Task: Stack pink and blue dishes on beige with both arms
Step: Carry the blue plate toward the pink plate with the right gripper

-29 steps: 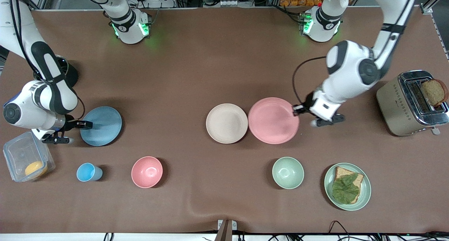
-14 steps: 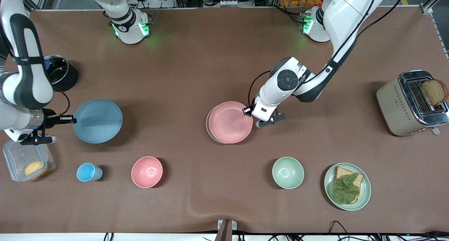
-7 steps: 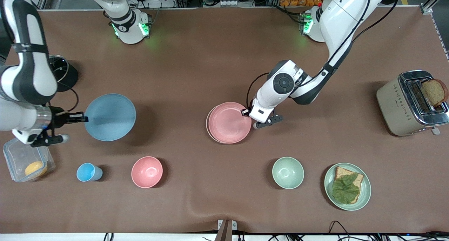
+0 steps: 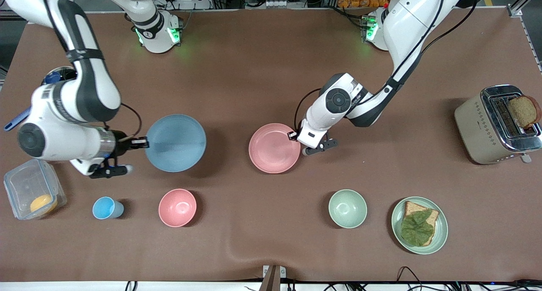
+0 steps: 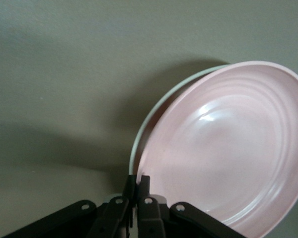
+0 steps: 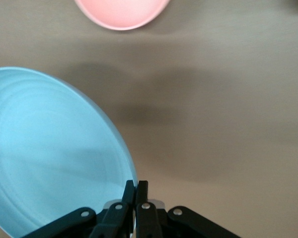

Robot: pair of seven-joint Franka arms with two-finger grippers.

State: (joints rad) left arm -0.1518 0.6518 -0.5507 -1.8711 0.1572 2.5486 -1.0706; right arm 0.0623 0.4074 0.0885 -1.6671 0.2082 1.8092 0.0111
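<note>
The robot's right gripper should set the light blue plate down on top of the pale pink plate (image 4: 273, 148).
The pale pink plate (image 4: 274, 148) lies over the beige plate and covers it in the front view. In the left wrist view the pink plate (image 5: 228, 148) tilts slightly, and only a pale sliver of the beige plate's rim (image 5: 154, 111) shows beside it. My left gripper (image 4: 296, 137) (image 5: 137, 181) is shut on the pink plate's rim. My right gripper (image 4: 142, 143) (image 6: 135, 186) is shut on the rim of the light blue plate (image 4: 175, 142) (image 6: 49, 148). It holds that plate above the table, toward the right arm's end from the stack, with a shadow beneath.
A deep pink bowl (image 4: 177, 207) (image 6: 121, 10), a small blue cup (image 4: 106, 208), a green bowl (image 4: 347, 208) and a green plate with bread and lettuce (image 4: 419, 225) stand nearer the camera. A toaster (image 4: 497, 123) and a plastic box (image 4: 31, 193) sit at the table's ends.
My right arm has carried the blue plate toward the table's middle. My left arm has shifted the pink plate further over the beige plate, which it now covers.
</note>
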